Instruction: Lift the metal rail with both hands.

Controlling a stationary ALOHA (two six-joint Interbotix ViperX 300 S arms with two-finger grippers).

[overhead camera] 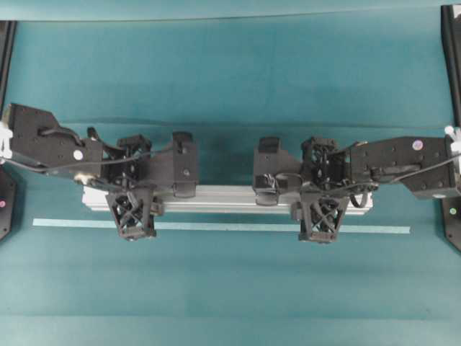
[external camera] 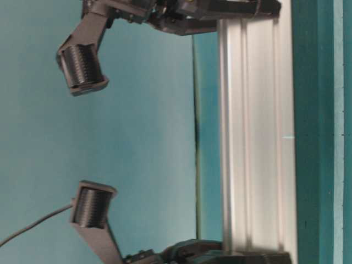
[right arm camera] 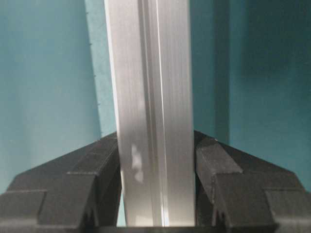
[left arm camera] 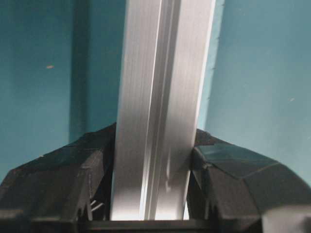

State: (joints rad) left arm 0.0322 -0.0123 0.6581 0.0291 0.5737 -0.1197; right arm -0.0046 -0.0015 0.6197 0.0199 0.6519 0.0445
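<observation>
The metal rail will rest on the teal table (overhead camera: 229,210) just behind the pale-teal tape strip after my left gripper releases it.
The metal rail (overhead camera: 223,198) is a long silver grooved bar lying left to right across the teal table, and it also fills the table-level view (external camera: 256,137). My left gripper (overhead camera: 133,200) is shut on the rail near its left end. In the left wrist view the black fingers (left arm camera: 73,167) press both sides of the rail (left arm camera: 155,97). My right gripper (overhead camera: 322,202) is shut on the rail near its right end, and its fingers (right arm camera: 228,170) clamp the rail (right arm camera: 150,87) the same way. In both wrist views the rail's shadow falls apart from it on the table.
A thin pale-teal tape strip (overhead camera: 216,226) lies on the table just in front of the rail and parallel to it. Black frame posts (overhead camera: 452,58) stand at the table's left and right edges. Both arms reach in from the sides.
</observation>
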